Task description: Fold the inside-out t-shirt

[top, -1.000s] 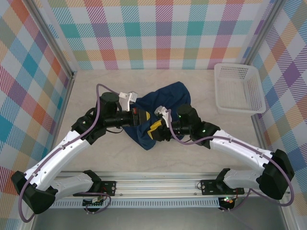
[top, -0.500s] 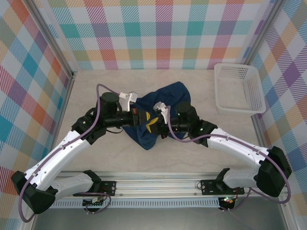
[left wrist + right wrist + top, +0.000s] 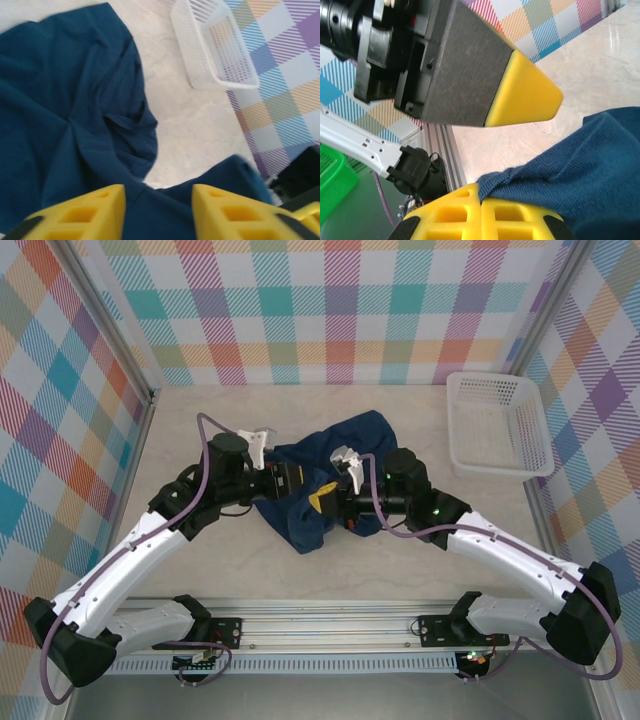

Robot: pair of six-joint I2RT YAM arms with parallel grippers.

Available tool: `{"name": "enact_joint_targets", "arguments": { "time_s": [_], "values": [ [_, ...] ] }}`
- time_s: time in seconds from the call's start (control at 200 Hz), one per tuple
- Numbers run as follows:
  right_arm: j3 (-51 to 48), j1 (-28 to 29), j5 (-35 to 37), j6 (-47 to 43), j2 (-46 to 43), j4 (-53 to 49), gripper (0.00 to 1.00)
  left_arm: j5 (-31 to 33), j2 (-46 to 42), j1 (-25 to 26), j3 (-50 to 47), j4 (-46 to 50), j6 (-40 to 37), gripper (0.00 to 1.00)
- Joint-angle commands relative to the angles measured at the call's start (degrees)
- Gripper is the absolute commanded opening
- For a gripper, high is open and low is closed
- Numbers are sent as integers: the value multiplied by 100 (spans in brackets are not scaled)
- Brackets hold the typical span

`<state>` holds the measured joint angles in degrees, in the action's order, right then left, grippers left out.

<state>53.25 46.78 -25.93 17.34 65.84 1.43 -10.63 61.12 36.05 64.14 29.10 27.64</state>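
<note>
Next, I pinch the loose cloth nearby (image 3: 158,206) with my left gripper before both pull it taut, as only my right gripper holds the ribbed edge and the t-shirt lies bunched.
The inside-out t-shirt (image 3: 355,435) lies crumpled in a dark navy heap at the middle of the table. My right gripper (image 3: 328,504) meets it from the right, and in the right wrist view this gripper (image 3: 481,212) is shut on a ribbed edge of the t-shirt (image 3: 590,165). My left gripper (image 3: 303,483) reaches in from the left. In the left wrist view it (image 3: 159,212) stands open, with navy t-shirt cloth (image 3: 60,100) lying between and under its yellow fingers (image 3: 80,215). One left finger (image 3: 520,95) hangs just above the right jaws.
A white slatted basket (image 3: 455,425) stands at the back right of the table, also seen from the left wrist (image 3: 200,55). Bare pale tabletop (image 3: 420,560) lies in front of the shirt. Checked walls close in the sides and back.
The right gripper has closed on the shirt's edge. The left gripper, shut a moment ago, has opened. The right arm has risen slightly, and the shirt's near corner has moved with it.
</note>
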Motion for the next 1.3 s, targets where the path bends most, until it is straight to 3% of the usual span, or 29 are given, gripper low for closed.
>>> {"name": "enact_joint_targets", "arguments": {
  "time_s": [0.0, 0.1, 0.255, 0.46, 0.595, 0.8, 0.965, 1.095, 1.295],
  "values": [
    [272, -64, 364, 534, 47, 189, 0, 473, -474, -41, -201, 172, -299, 50],
    [321, -73, 619, 783, 51, 310, 0, 234, -890, -29, -655, -46, -418, 57],
    [430, -73, 696, 948, 125, 314, 0, -510, -1313, 31, -1376, -895, -487, 59],
    [427, -82, 571, 1076, 166, 371, 0, -537, -755, 324, -1129, -1082, -991, 55],
    [405, -82, 544, 1140, 184, 393, 0, -624, -251, 480, -866, -1156, -1196, 43],
    [564, -147, 745, 749, 85, -376, 0, -533, -219, 487, -902, -1270, -1301, 0],
    [611, -304, 1177, -86, -422, -1474, 32, -1110, -583, 272, -1349, -1842, -1327, 0],
    [650, -310, 1256, -467, -592, -1976, 38, -1451, -663, 193, -1575, -2159, -1292, 0],
    [599, -313, 875, -459, -448, -2076, 39, -1442, -684, 182, -1616, -2196, -1348, 0]
  ]
}}
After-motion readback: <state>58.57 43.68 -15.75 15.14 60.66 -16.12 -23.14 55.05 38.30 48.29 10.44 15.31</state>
